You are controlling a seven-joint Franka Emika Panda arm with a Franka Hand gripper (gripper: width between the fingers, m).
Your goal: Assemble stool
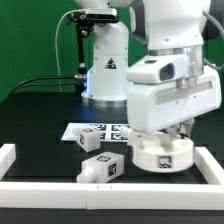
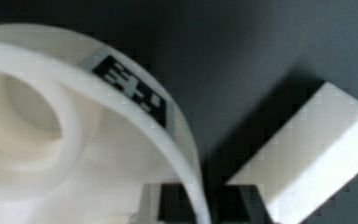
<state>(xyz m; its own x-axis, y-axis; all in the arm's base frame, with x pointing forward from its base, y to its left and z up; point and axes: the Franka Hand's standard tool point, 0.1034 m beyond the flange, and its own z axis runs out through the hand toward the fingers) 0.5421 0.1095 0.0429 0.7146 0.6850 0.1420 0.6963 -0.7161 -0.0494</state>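
Note:
My gripper is going to let go of the round white seat on the table, snug in the nearest corner of the white border rails [image 1: 180, 171].
The round white seat [image 1: 162, 154] with black-and-white tags on its side sits low at the exterior view's right, under the arm's hand. My gripper [image 1: 172, 136] comes down onto it from above. In the wrist view the seat's thin rim wall [image 2: 149, 110] runs between my two dark fingers [image 2: 172, 202], and the gripper [image 2: 206, 203] is shut on that rim. The seat's hollow inside [image 2: 25, 110] shows to one side. Two chunky white legs lie on the table: one [image 1: 88, 141] further back, one [image 1: 101, 168] nearer the front. I cannot tell whether the seat touches the table.
The marker board [image 1: 100, 129] lies flat behind the legs. White border rails run along the front [image 1: 60, 188], the left [image 1: 6, 157] and the right [image 1: 206, 166]. A white block edge [image 2: 318, 140] lies close beside the seat in the wrist view. The robot base [image 1: 105, 65] stands behind.

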